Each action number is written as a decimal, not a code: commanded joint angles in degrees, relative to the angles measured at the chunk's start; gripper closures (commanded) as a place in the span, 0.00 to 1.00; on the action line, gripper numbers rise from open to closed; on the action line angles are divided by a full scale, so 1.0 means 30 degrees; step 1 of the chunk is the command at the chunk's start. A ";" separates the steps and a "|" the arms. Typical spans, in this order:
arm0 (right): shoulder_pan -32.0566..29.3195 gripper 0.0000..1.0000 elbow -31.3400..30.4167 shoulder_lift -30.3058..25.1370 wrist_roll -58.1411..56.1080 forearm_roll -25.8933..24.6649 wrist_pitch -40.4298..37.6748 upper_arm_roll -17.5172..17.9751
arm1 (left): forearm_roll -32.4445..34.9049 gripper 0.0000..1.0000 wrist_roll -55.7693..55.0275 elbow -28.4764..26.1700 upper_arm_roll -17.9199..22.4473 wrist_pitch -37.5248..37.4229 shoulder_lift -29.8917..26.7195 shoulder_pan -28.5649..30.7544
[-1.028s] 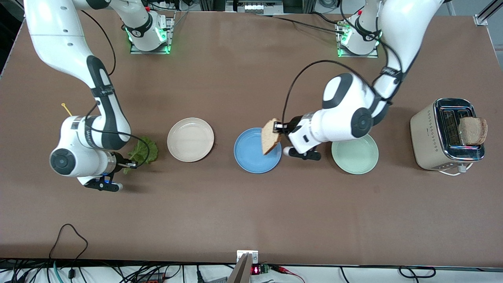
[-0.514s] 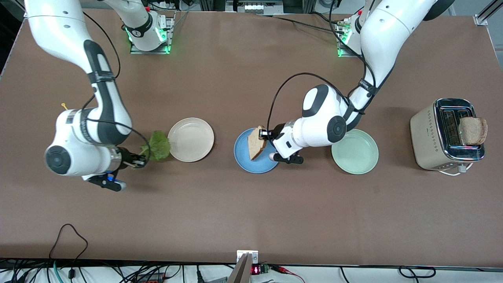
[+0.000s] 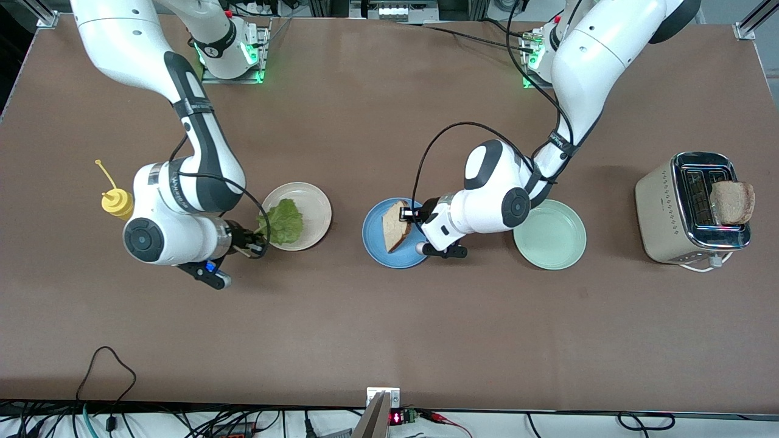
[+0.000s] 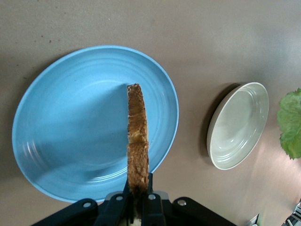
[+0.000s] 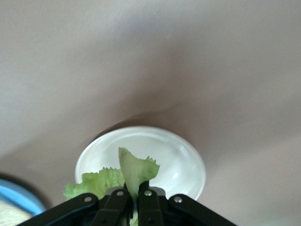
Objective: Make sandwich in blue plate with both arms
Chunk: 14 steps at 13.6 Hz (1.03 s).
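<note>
My right gripper has the green lettuce leaf, which hangs over the cream-white plate now. It will let go of the leaf on top of the toasted bread slice (image 3: pixel 395 227) in the blue plate.
My left gripper (image 3: pixel 409 218) is shut on a toasted bread slice (image 3: pixel 394 225), which it holds tilted just over the blue plate (image 3: pixel 374 243). In the left wrist view the bread slice (image 4: pixel 137 141) stands edge-on between the fingers of the left gripper (image 4: pixel 138 197), above the blue plate (image 4: pixel 70 132). My right gripper (image 3: pixel 258 243) is shut on the stem of a green lettuce leaf (image 3: pixel 285 222) that hangs over the cream-white plate (image 3: pixel 316 213). The right wrist view shows the right gripper (image 5: pixel 133 195), the lettuce leaf (image 5: pixel 134 172) and the cream-white plate (image 5: pixel 178 155). A whole sandwich is not in view.
A pale mint-green plate (image 3: pixel 551 237) lies beside the blue plate toward the left arm's end. A toaster (image 3: pixel 681 207) stands at that end with another bread slice (image 3: pixel 733 202) sticking out. A yellow squeeze bottle (image 3: pixel 115 201) stands at the right arm's end.
The left gripper has lowered the bread closer to the blue plate. The right arm has carried the lettuce from the table to over the cream-white plate, uncovering the yellow bottle.
</note>
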 commanded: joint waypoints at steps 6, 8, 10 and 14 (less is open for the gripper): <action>0.0843 1.00 0.0044 -0.0066 0.2145 0.0897 -0.0075 -0.0113 | -0.0290 0.00 0.0338 0.0570 0.0254 0.0001 0.1078 0.1116; 0.0960 1.00 0.0044 0.0022 0.3255 0.2417 -0.0074 -0.0084 | -0.0259 0.00 0.0426 0.0541 0.0284 0.0030 0.1165 0.1206; 0.1689 1.00 0.0044 0.0052 0.4425 0.2717 0.0129 -0.0112 | -0.0230 0.00 0.0835 0.0512 0.0342 -0.0057 0.0963 0.1555; 0.4292 1.00 0.0044 0.0810 0.9427 0.3796 0.2990 -0.0083 | 0.1570 0.00 0.0749 0.0570 0.0750 -0.3793 -0.2629 0.3980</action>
